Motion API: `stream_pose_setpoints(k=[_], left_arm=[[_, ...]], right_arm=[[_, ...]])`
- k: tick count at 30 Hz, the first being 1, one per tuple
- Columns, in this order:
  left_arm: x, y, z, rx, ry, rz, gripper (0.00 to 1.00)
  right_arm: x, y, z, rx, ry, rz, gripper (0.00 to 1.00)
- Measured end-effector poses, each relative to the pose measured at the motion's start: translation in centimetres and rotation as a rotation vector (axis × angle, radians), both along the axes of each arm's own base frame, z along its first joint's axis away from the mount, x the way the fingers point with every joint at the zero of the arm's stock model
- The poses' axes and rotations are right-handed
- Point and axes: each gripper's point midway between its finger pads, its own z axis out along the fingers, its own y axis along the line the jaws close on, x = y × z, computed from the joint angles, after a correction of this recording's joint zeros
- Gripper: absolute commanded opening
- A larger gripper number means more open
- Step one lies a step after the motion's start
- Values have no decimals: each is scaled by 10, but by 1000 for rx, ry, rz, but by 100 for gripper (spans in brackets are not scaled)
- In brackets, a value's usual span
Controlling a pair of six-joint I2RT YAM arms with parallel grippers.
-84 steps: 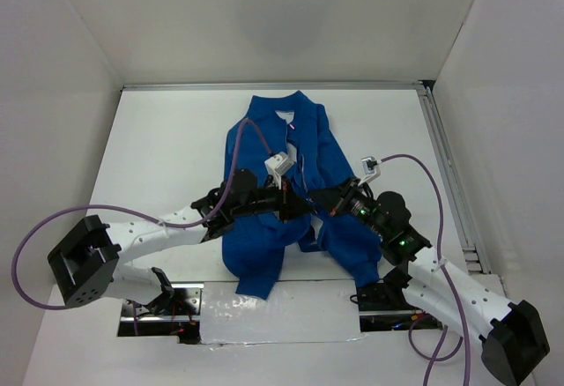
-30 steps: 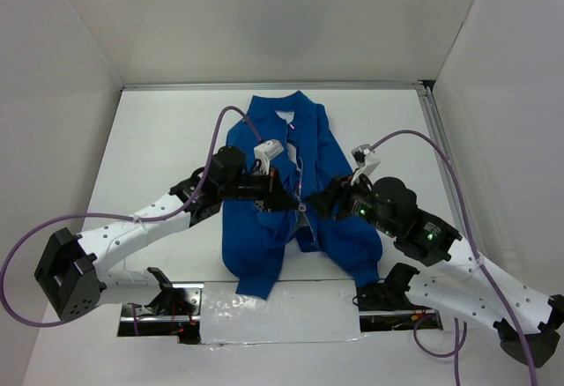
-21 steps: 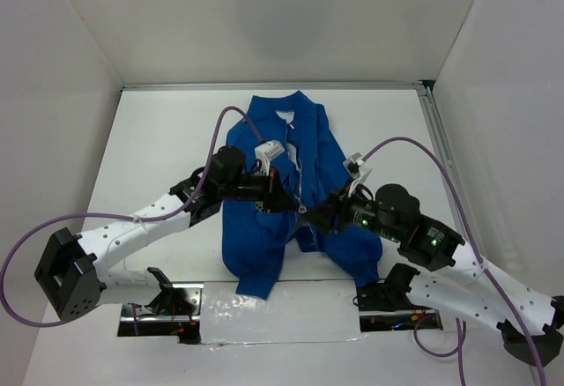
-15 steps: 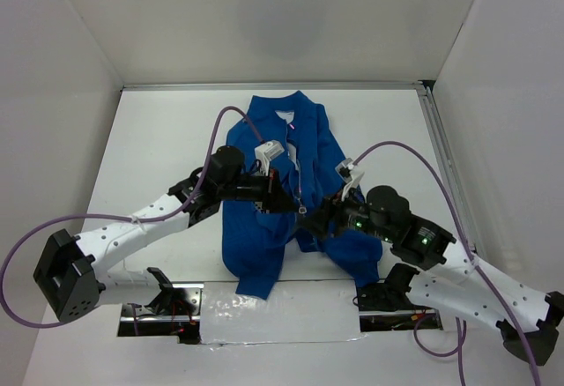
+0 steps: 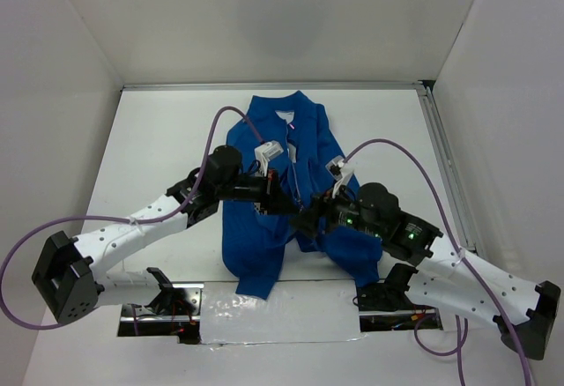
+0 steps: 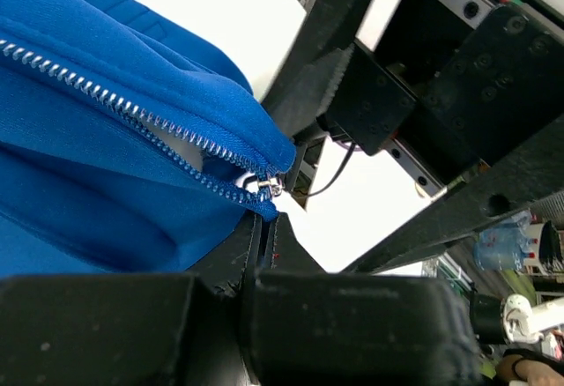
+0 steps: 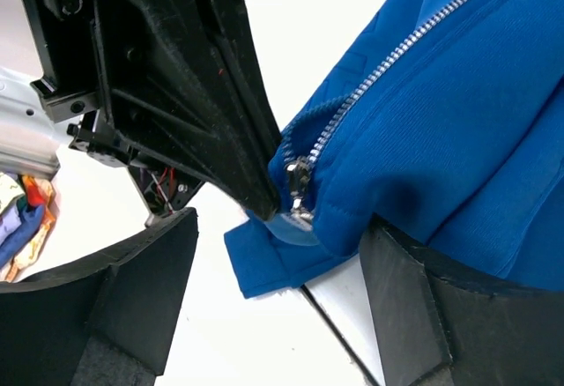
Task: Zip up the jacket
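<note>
The blue fold of the hem is inside my right gripper's fingers, next to the slider. Next, I ease back and pinch only the pull tab [image 7: 301, 217] before I zip.
The royal-blue jacket [image 5: 319, 144] lies collar-far on the white table [image 5: 167, 139], its front zipper partly open toward the collar. My left gripper [image 5: 289, 204] is shut on the jacket's hem right below the zipper's bottom end; in the left wrist view its fingers [image 6: 231, 254] pinch blue fabric just under the silver slider [image 6: 270, 187]. My right gripper [image 5: 307, 220] stands open beside it. In the right wrist view its gripper [image 7: 278, 236] straddles the lifted hem and the slider [image 7: 298, 183] without touching them, with the left gripper's black finger [image 7: 220, 95] close on the left.
Purple cables [image 5: 233, 117] arc over the jacket from both wrists. A metal rail [image 5: 445, 170] runs along the table's right side, and a shiny strip [image 5: 273, 315] lies at the near edge. White walls enclose the table on three sides.
My right gripper has swung left and nearer, up to the zipper's bottom end, and its jaws have spread wider. The left gripper has kept its hold, lifting it a little and moving slightly left.
</note>
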Motion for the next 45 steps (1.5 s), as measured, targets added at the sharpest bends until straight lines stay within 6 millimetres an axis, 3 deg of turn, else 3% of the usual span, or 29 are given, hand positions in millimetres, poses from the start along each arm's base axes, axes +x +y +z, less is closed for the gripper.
stream_pose_setpoints(k=[3, 7, 10, 19, 22, 27, 28, 32, 38, 45], left_arm=[[-3, 0, -1, -5, 3, -13, 0], [-3, 0, -1, -8, 3, -15, 0], [-2, 0, -2, -4, 5, -6, 0], [4, 1, -5, 7, 18, 36, 0], [5, 2, -4, 8, 14, 46, 0], [7, 2, -4, 10, 9, 59, 0], [7, 2, -4, 9, 8, 59, 0], [8, 2, -4, 6, 4, 61, 0], [8, 2, -4, 6, -3, 63, 0], [5, 1, -9, 11, -7, 58, 0]], right_arm=[[1, 1, -3, 5, -8, 2, 73], [1, 3, -3, 7, -20, 16, 45], [-1, 4, -3, 10, -15, 23, 42], [-4, 3, -8, 2, 24, 20, 46], [-6, 1, -12, -8, 47, 21, 43], [-10, 1, -15, -17, 75, 31, 26], [-10, 1, -14, -17, 78, 29, 11], [-8, 0, -13, -24, 81, 13, 1], [-6, -1, -12, -39, 86, 1, 0], [-5, 0, 1, -22, 75, 1, 0]])
